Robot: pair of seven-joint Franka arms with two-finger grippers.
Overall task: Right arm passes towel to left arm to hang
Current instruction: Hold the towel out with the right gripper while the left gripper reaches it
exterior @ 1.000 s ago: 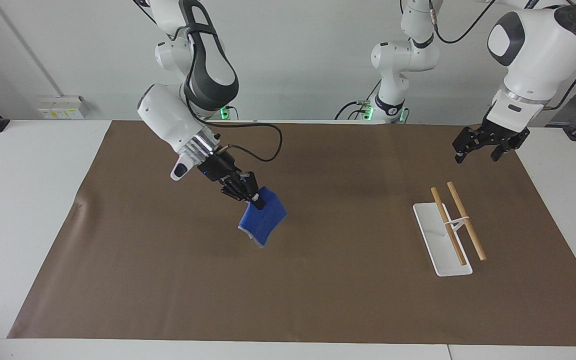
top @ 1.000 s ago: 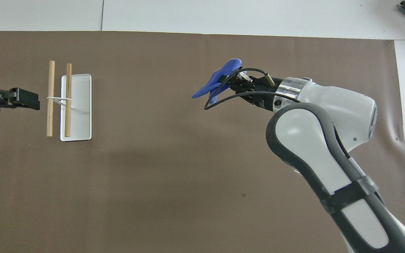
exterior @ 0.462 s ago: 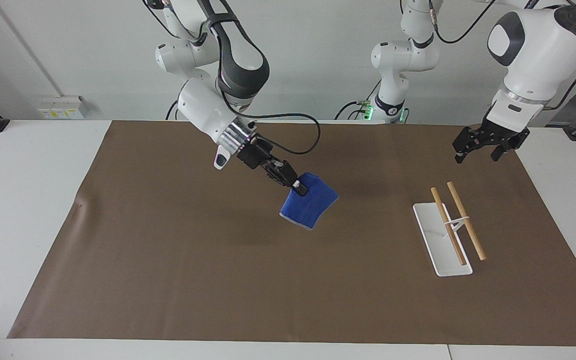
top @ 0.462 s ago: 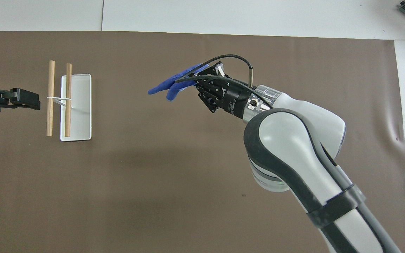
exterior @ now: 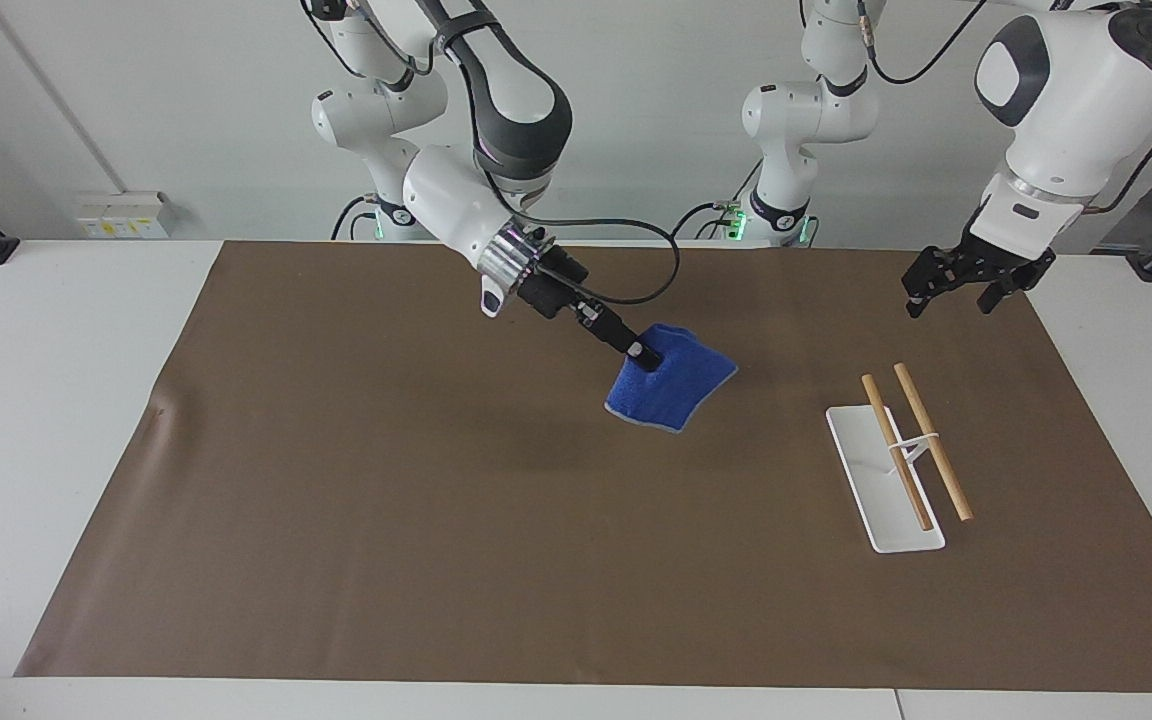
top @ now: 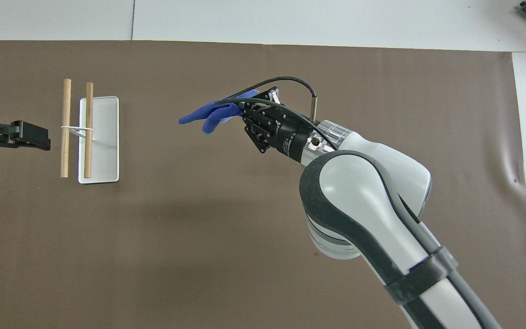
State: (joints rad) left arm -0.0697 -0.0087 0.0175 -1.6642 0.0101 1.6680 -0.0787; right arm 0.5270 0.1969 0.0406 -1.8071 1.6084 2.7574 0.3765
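Note:
Next, my left gripper grips the blue towel at the loose end (top: pixel 185 119) pointing toward the rack, opposite my right gripper.
My right gripper (exterior: pixel 644 357) is shut on one edge of the blue towel (exterior: pixel 671 393) and holds it in the air over the middle of the brown mat; the towel hangs free from the fingers and also shows in the overhead view (top: pixel 208 115), with the right gripper (top: pixel 244 106) beside it. My left gripper (exterior: pixel 966 292) hangs in the air, empty, with its fingers apart, over the mat at the left arm's end; it also shows in the overhead view (top: pixel 34 136), beside the rack.
A white rack (exterior: pixel 886 480) with two wooden rods (exterior: pixel 931 440) stands on the brown mat (exterior: pixel 436 520) toward the left arm's end; it also shows in the overhead view (top: pixel 101 137). A black cable (exterior: pixel 636 260) loops off the right wrist.
My right arm has carried the towel through the air toward the left arm's end and slightly higher. The left gripper has shifted only slightly.

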